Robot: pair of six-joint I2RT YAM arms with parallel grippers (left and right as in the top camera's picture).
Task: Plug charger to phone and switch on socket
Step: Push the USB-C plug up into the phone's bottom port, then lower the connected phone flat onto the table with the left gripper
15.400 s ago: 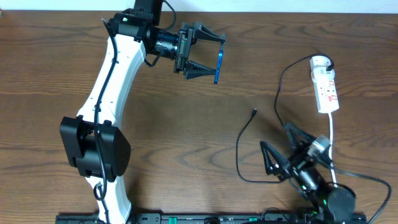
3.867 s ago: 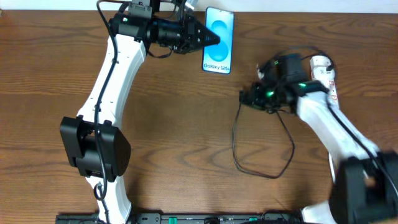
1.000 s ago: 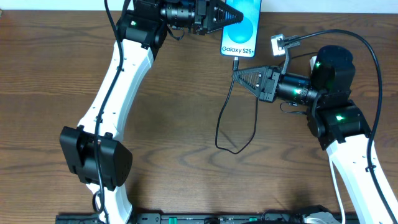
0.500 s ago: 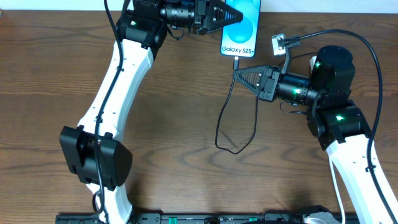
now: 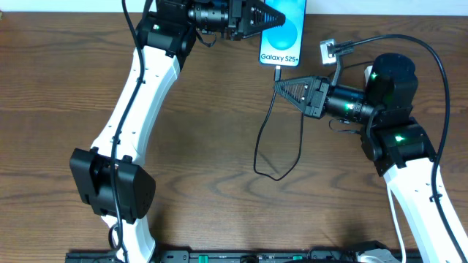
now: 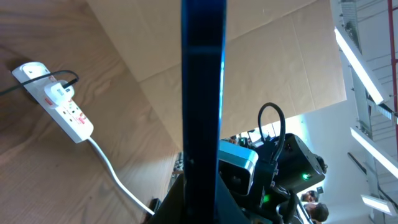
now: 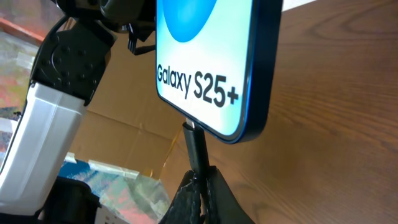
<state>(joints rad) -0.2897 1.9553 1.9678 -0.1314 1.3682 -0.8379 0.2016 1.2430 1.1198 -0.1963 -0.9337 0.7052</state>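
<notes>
Next, my left gripper sets the phone down and lets it go on the table [image 5: 262, 120] between my arms, where the black cable of the charger hangs.
My left gripper [image 5: 272, 20] is shut on the phone [image 5: 285, 40] and holds it off the table at the far edge, screen up. In the left wrist view the phone [image 6: 202, 81] shows edge-on between the jaws. My right gripper [image 5: 277, 85] is shut on the charger's small black connector [image 7: 195, 146]. The connector's tip meets the phone's bottom edge [image 7: 214, 127] just under the "Galaxy S25+" text. The charger's thin black cable [image 5: 265, 139] loops down over the table. The white socket [image 6: 62, 102] lies on the table with a white plug in it. My right arm mostly hides it overhead.
The socket's white cord [image 6: 115, 177] trails off toward the near side. A thick black robot cable [image 5: 431, 58] arcs over my right arm [image 5: 395, 139]. My left arm [image 5: 139, 102] spans the table's left half. Brown cardboard [image 6: 273, 68] stands beyond the table's side edges.
</notes>
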